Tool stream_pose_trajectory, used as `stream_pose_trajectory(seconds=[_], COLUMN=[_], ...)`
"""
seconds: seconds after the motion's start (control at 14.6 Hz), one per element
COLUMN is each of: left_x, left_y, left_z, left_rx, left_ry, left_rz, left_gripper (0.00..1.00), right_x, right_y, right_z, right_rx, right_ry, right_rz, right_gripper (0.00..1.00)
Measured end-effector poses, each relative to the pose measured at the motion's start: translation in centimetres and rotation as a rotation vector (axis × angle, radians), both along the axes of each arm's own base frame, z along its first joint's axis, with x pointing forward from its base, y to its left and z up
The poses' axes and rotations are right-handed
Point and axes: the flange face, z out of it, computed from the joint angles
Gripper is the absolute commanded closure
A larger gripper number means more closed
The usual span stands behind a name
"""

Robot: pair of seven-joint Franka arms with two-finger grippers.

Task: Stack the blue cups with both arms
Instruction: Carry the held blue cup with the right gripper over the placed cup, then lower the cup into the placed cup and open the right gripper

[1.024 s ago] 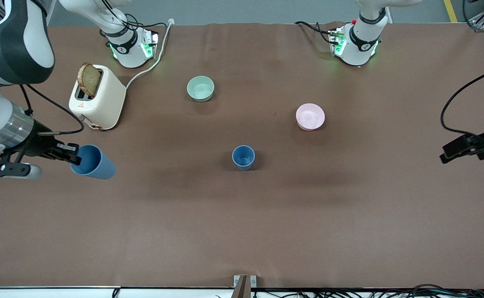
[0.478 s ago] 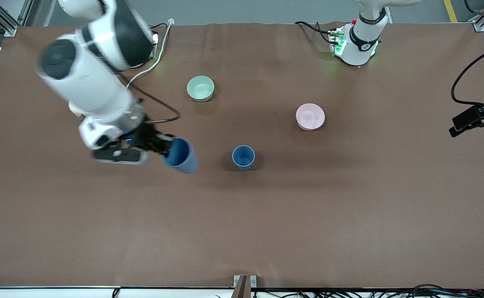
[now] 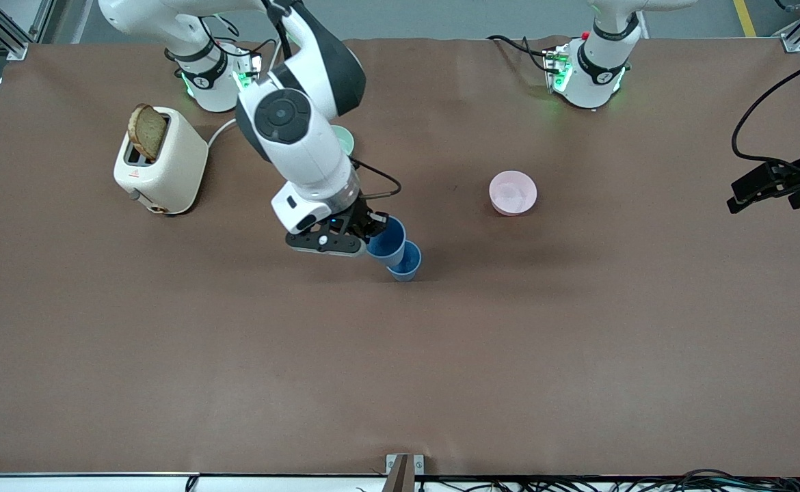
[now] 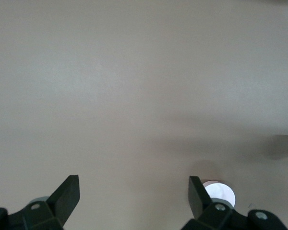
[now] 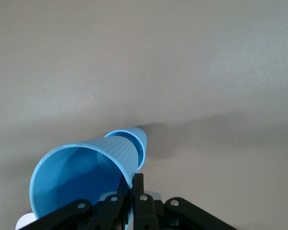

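I will release the tilted blue cup, now held over the second cup, from my right gripper inside the upright blue cup (image 3: 403, 258) (image 5: 133, 145) that stands in the middle of the table.
My right gripper (image 3: 371, 234) is shut on the rim of a blue cup (image 3: 386, 240), held tilted over the second blue cup (image 3: 407, 264), which stands upright mid-table. In the right wrist view the held cup (image 5: 81, 172) fills the foreground with its base toward the standing cup (image 5: 134, 141), and one finger (image 5: 139, 184) is outside its wall, pinching it. I cannot tell if the cups touch. My left gripper (image 3: 755, 186) is open and empty, waiting at the left arm's end of the table; its fingertips (image 4: 69, 189) show over bare table in the left wrist view.
A pink bowl (image 3: 513, 193) sits toward the left arm's end, also in the left wrist view (image 4: 220, 193). A mint-green bowl (image 3: 344, 140) is mostly hidden by the right arm. A cream toaster (image 3: 161, 160) with a bread slice stands near the right arm's base.
My right arm swung from the table's right-arm end across to the middle, carrying the blue cup until it hangs over the standing cup. My left gripper shifted only slightly.
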Motion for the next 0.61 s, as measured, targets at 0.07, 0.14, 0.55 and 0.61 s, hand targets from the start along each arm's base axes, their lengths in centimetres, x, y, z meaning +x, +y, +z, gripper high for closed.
stream_pose_trajectory(seconds=[0.07, 0.14, 0.55, 0.61], left_x=[0.0, 0.1, 0.3, 0.3], left_y=[0.0, 0.0, -0.5, -0.5], left_z=[0.0, -0.1, 0.1, 0.1], left_rx=[0.0, 0.0, 0.0, 0.0], left_ry=[-0.001, -0.003, -0.015, -0.015], left_rz=[-0.001, -0.001, -0.011, -0.011], left_gripper=[0.0, 0.0, 0.0, 0.0], right_x=[-0.2, -0.4, -1.5, -1.5], right_y=[0.3, 0.6, 3.2, 3.3], right_z=[-0.5, -0.9, -5.0, -5.6], right_rx=[-0.003, -0.004, -0.01, -0.011], right_ry=[0.002, 0.003, -0.008, -0.009], right_rz=[0.004, 0.007, 0.034, 0.034], right_gripper=[1.0, 1.0, 1.0, 1.0])
